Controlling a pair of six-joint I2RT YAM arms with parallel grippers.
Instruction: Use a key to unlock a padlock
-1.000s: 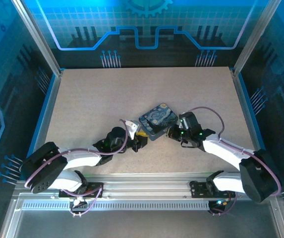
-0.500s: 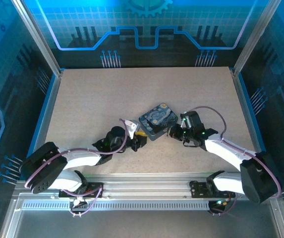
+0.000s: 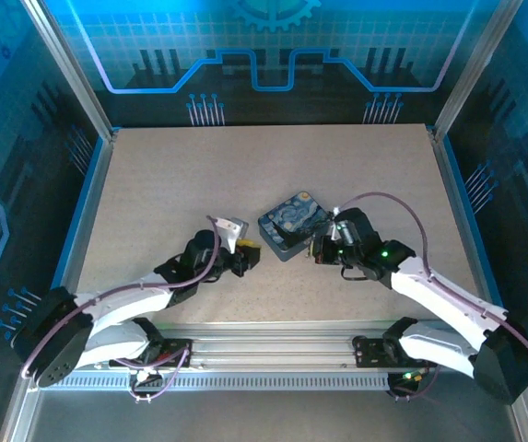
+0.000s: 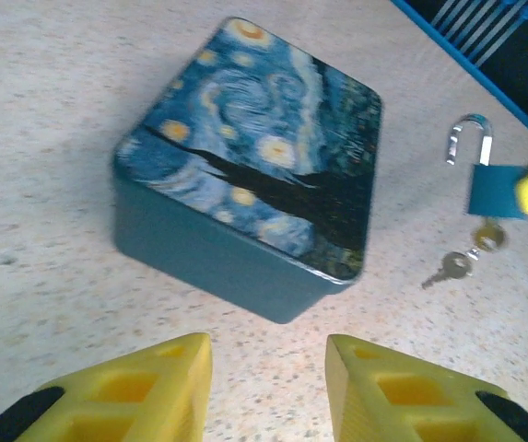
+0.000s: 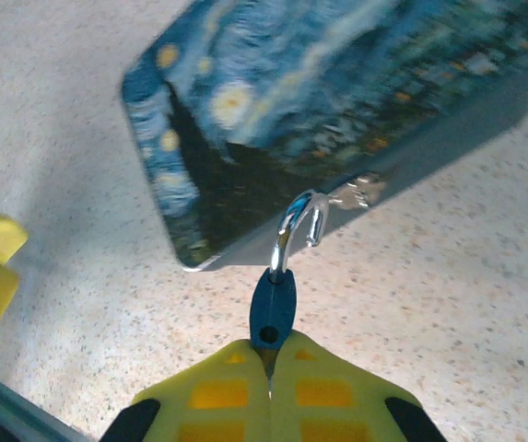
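Note:
The robot's right gripper should set the padlock down on the speckled table [image 3: 216,264] to the left of the box.
My right gripper [image 5: 270,364] is shut on the lower end of the padlock [image 5: 273,308], a small blue body with a silvery shackle [image 5: 298,221] standing open at one end. From the left wrist the padlock [image 4: 494,191] hangs at the right. A small key [image 4: 446,268] dangles under it, just above the table. A small silvery key [image 5: 360,191] shows beyond the shackle, by the box. My left gripper [image 4: 268,387] is open with bare table between its yellow fingers, just short of the box's near corner. From above, the left gripper [image 3: 245,256] and right gripper [image 3: 323,247] flank the box.
A rectangular box [image 3: 293,224] printed with a blue swirling night sky lies mid-table, seen close as the box [image 4: 254,175] and the box [image 5: 337,101]. The speckled table [image 3: 199,175] is ringed by a blue rim and metal posts. A rail [image 3: 273,354] runs along the near edge.
My left gripper has drawn back a little to the left, away from the box, and its jaws have widened. The right gripper has shifted slightly, still holding the padlock.

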